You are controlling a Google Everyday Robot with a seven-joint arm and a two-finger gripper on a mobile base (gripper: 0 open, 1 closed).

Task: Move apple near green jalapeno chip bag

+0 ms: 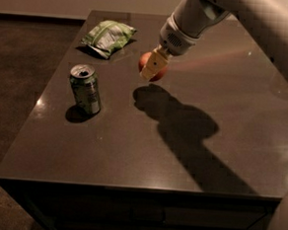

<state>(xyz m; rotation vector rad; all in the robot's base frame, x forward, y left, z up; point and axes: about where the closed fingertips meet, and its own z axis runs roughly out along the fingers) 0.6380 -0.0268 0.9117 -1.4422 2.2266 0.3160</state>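
Next, I set the red apple, now held above the dark table, down with my gripper on the table point(120, 54) next to the green jalapeno chip bag's near edge.
The red apple point(145, 62) is held in my gripper point(152, 68), which is shut on it and carries it above the dark table, clear of the top; its shadow falls below on the surface. The cream-coloured fingers point(154, 65) cover most of the apple's front. The green jalapeno chip bag point(108, 37), crinkled light-green and white, lies at the table's back left, a short way left of and beyond the apple. My arm comes in from the upper right.
A green upright soda can point(86, 88) with an open top stands on the left part of the dark table point(131, 151), in front of the bag. The table's left edge and front edge drop to a brown floor.
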